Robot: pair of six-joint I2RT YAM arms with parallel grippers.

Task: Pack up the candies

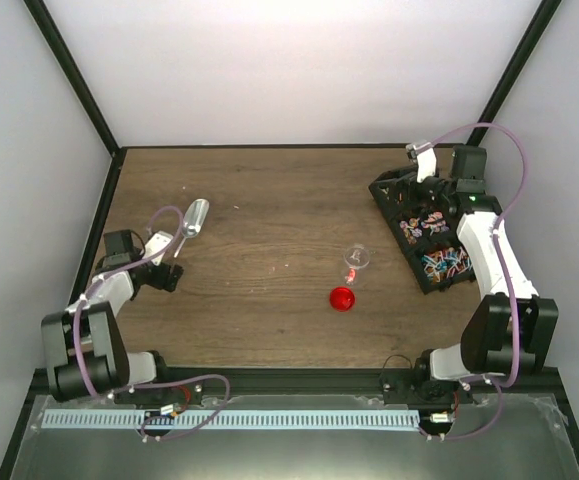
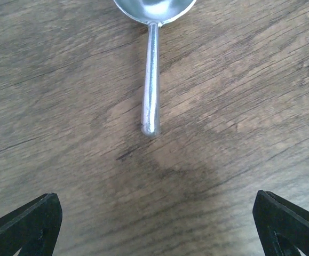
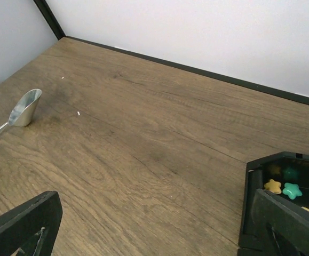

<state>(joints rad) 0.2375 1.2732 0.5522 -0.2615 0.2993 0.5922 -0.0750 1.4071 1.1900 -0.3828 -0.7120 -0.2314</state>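
I will next close my left gripper on the middle of the handle [image 1: 181, 244] [image 2: 151, 72] of the silvery scoop, slightly behind the scoop's bowl.
The candies [image 1: 447, 262] are tiny multicoloured sweets lying in compartments of a black tray [image 1: 394, 200] at the right of the table. In the right wrist view the tray [image 3: 247, 202] holds a yellow and a teal star-shaped sweet [image 3: 291, 190]. My right gripper [image 1: 414, 178] hovers over the tray's far left corner, open and empty [image 3: 157, 229]. My left gripper [image 1: 172, 262] is open and empty [image 2: 157, 226], low over the wood just short of the handle of the silvery scoop [image 2: 151, 80].
The scoop [image 1: 196, 215] lies at the left middle and also shows in the right wrist view [image 3: 22, 109]. A small clear jar [image 1: 357, 260] stands at centre right with a round red lid [image 1: 342, 298] just in front of it.
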